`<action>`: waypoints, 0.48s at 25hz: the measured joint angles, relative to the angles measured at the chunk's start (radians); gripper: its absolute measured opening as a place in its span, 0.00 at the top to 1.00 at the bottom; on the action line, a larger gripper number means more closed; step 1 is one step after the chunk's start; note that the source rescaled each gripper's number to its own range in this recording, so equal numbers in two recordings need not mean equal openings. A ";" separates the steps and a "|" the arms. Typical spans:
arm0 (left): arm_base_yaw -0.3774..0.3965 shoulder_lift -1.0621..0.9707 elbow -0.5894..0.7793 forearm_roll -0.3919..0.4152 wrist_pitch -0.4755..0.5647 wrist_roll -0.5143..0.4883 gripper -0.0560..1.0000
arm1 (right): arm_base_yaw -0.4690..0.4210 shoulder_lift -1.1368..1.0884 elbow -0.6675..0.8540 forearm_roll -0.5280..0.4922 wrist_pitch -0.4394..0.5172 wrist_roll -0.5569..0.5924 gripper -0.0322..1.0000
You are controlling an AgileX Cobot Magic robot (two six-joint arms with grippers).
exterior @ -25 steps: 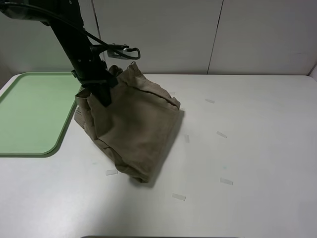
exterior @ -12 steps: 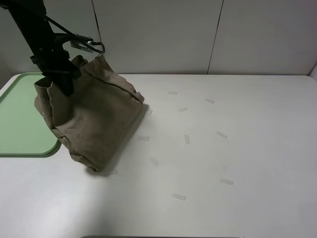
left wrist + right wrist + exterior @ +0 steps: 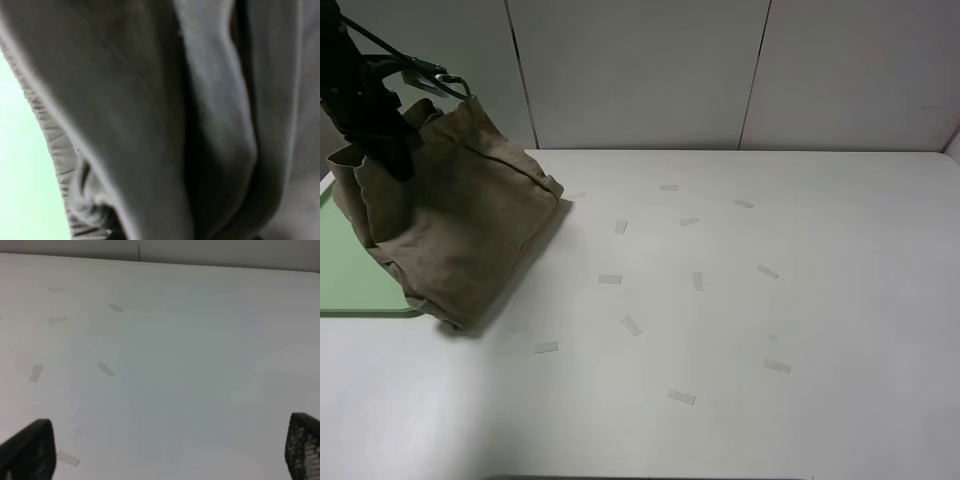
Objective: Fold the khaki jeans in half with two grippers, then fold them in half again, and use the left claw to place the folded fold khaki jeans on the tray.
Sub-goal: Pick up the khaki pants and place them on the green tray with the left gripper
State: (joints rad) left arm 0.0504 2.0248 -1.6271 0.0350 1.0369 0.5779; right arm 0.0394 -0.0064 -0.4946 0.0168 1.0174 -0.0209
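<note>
The robot's left gripper will release the folded khaki jeans inside the mint-green tray (image 3: 392,214), toward the tray's edge by the grey wall.
The folded khaki jeans (image 3: 455,225) hang as a thick bundle at the far left of the table. My left gripper (image 3: 398,160) is shut on their upper edge, with the black arm rising out of the frame. Their lower fold reaches down over the right rim of the mint-green tray (image 3: 342,285), and most of the tray is hidden or cut off. The left wrist view is filled with khaki jeans (image 3: 200,120) cloth, with a strip of green tray (image 3: 20,180) beside it. My right gripper (image 3: 167,455) stands open over bare table, with nothing between its fingertips (image 3: 30,452).
Several short strips of pale tape (image 3: 610,279) are scattered over the middle of the white table (image 3: 800,300). A grey panelled wall (image 3: 640,70) runs along the back edge. The right arm is outside the exterior view.
My left gripper has carried the hanging jeans steadily leftward, from the table's left-centre to over the tray's right rim. Tape strips that the cloth covered now show. The right gripper has stayed open.
</note>
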 joint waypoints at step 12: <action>0.127 0.000 0.000 0.045 -0.095 0.013 0.95 | 0.000 0.000 0.000 0.000 0.000 0.001 0.00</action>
State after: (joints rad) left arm 0.1776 2.0248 -1.6271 0.0805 0.9419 0.5905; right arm 0.0394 -0.0064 -0.4946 0.0168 1.0174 -0.0201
